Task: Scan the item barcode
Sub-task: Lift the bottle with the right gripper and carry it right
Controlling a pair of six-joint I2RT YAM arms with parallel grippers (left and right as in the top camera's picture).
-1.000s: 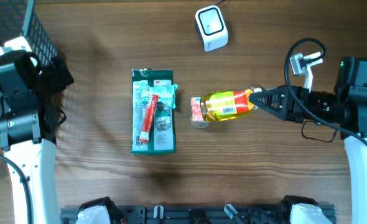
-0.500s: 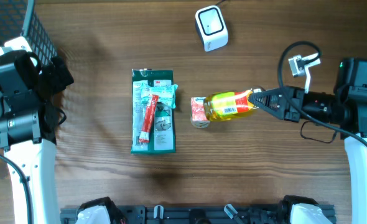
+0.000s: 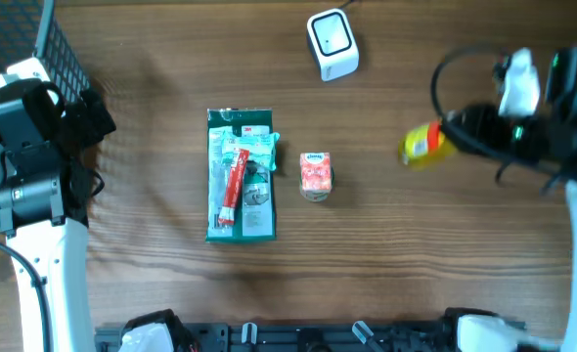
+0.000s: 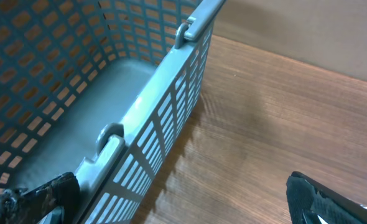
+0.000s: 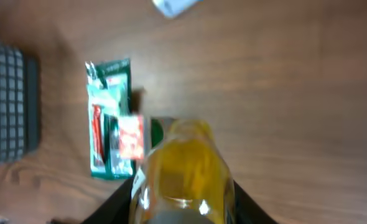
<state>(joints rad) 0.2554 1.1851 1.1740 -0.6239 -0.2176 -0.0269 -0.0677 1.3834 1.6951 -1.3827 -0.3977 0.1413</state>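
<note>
Next, my right gripper lets go of the yellow bottle on the bare table (image 3: 464, 185) (image 5: 259, 126), well past the small red box.
A yellow bottle (image 3: 421, 144) with a red label hangs above the table at the right, and my right gripper (image 3: 449, 135) is shut on it. In the right wrist view the bottle (image 5: 182, 165) fills the space between the dark fingers (image 5: 118, 205); I cannot make out a barcode on it. The white scanner (image 3: 332, 44) stands at the back centre, up and to the left of the bottle. My left gripper (image 4: 180, 205) is open and holds nothing, over the table beside the basket (image 4: 140, 118).
A green packet (image 3: 240, 174) with a red tube on it lies left of centre. A small red box (image 3: 315, 174) sits right beside it. The wire basket (image 3: 34, 49) fills the back left corner. The right arm looks blurred in the overhead view.
My right gripper has lifted the bottle off its spot by the small red box and carried it right and slightly back. The left arm has not moved.
</note>
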